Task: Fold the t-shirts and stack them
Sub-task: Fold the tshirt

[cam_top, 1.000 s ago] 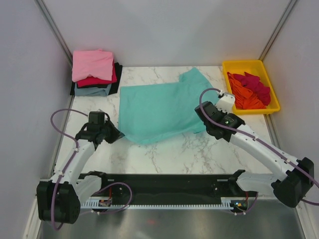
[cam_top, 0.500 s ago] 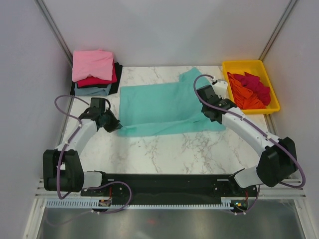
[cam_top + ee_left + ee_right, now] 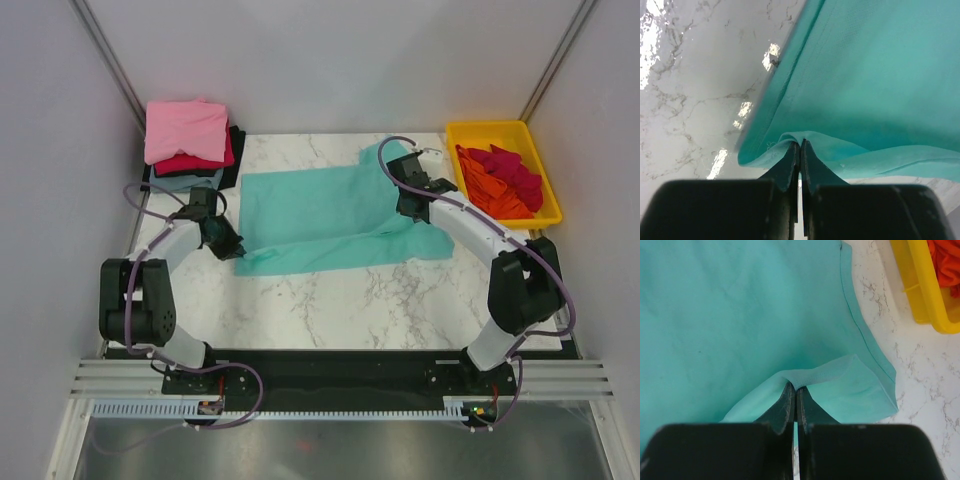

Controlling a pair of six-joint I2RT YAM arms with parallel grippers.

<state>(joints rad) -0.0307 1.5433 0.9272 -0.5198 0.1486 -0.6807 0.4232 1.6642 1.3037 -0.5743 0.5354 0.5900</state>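
Observation:
The fold behind the teal-green t-shirt's near edge is pinched in my grippers, so I need to open both and grab the t-shirt by its near corners (image 3: 237, 273) before folding.
The teal-green t-shirt (image 3: 330, 215) lies spread on the marble table, its near edge folded up over itself. My left gripper (image 3: 232, 247) is shut on the shirt's left near corner; in the left wrist view the cloth (image 3: 865, 85) bunches at the closed fingertips (image 3: 800, 146). My right gripper (image 3: 410, 207) is shut on the shirt's right edge; the right wrist view shows the cloth (image 3: 740, 315) pinched at the tips (image 3: 794, 390). A stack of folded shirts, pink (image 3: 185, 130) on top, sits at the back left.
A yellow tray (image 3: 478, 134) at the back right holds crumpled orange and crimson shirts (image 3: 505, 180); its corner shows in the right wrist view (image 3: 920, 285). Grey walls enclose the table on three sides. Bare marble (image 3: 340, 300) lies in front of the shirt.
Both grippers have carried the shirt's near edge away from the arm bases, towards the back of the table, folding the lower part over the rest. Both arms are now stretched farther out.

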